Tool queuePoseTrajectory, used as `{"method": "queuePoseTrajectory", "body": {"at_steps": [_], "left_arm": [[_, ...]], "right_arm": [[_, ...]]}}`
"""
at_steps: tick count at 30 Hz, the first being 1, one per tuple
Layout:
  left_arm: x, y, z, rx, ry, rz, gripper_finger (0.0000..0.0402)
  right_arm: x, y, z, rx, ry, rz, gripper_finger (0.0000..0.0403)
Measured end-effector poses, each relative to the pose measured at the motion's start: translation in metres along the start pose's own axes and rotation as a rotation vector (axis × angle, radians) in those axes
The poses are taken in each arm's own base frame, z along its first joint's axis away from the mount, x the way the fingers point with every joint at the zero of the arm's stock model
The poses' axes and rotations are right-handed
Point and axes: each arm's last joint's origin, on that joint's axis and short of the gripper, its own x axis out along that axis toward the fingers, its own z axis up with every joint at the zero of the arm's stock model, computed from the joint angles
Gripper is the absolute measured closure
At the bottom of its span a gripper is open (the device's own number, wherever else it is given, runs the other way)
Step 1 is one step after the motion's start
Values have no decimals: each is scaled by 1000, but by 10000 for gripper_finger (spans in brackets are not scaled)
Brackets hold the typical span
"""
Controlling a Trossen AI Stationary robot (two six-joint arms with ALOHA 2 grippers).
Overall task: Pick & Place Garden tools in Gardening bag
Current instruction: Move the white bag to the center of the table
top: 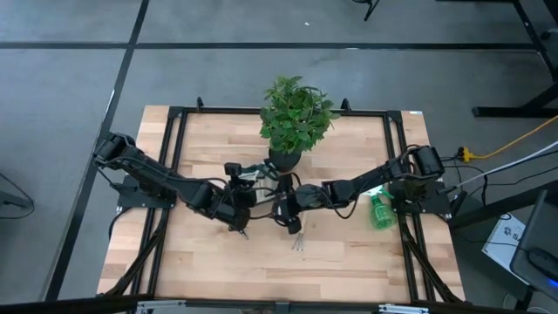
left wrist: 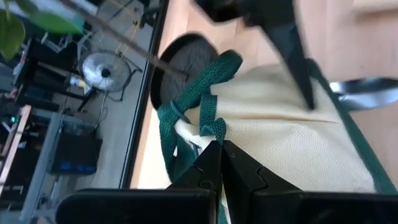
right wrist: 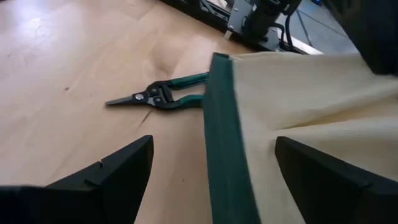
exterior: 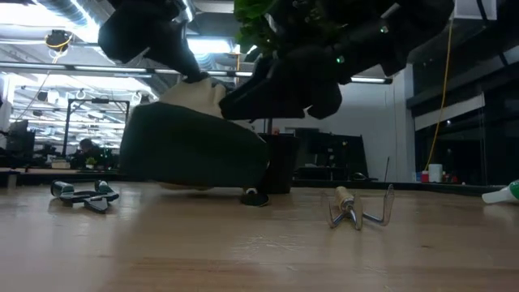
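Observation:
The robot's left gripper should release the gardening bag on the table before the black plant pot (top: 254,208), next to the hand fork.
The beige gardening bag (exterior: 190,146) with dark green trim hangs tilted above the table in front of the black plant pot (top: 283,158). My left gripper (left wrist: 221,158) is shut on its top. My right gripper (right wrist: 213,142) is open, and the bag's green-trimmed edge (right wrist: 221,124) stands between its fingers. The shears (right wrist: 155,96) lie flat on the table beyond the bag. The hand fork (exterior: 361,209) rests on its tines near the front, and the green spray bottle (top: 381,212) lies at the right. A curved metal blade (left wrist: 367,90) shows beside the bag. My left gripper pinches the bag between its two fingers where a green handle strap (left wrist: 211,127) meets the beige cloth, coming from the table's left and slanting down. The bag hangs tilted under the hold. My right gripper touches the beige cloth (left wrist: 311,109) with one fingertip (left wrist: 301,81); a crease runs from there. Its other finger (right wrist: 118,168) stands over the table outside the green trim. It comes from the table's right, slanting down.
The leafy plant (top: 296,113) in its black pot stands just behind the bag, close to both grippers. A black frame (top: 174,131) runs around the tabletop. Bare wood shows along the near edge.

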Motion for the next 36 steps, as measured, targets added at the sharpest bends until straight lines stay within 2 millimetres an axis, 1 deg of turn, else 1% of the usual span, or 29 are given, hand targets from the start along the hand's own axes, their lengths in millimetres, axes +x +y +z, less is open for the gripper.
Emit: {"method": "queuePoseTrajectory", "body": {"at_steps": [7,9,20,27,33,36], "left_arm": [[-2,-1,7,16,-61,48,398],[-2,-1,8,16,-69,41,398],[-7,-12,9,-88,-59,-225,398],[-9,-16,8,-162,-36,-345,398],[-6,-19,8,-192,-16,-374,398],[1,-27,8,-180,3,-369,398]], "right_arm": [[8,3,-6,12,-18,27,62],[13,4,-11,13,-15,30,62],[24,-5,-31,87,46,-10,62],[25,-4,-34,89,53,-10,62],[25,-3,-34,98,41,21,62],[25,-3,-34,100,41,22,62]]}}
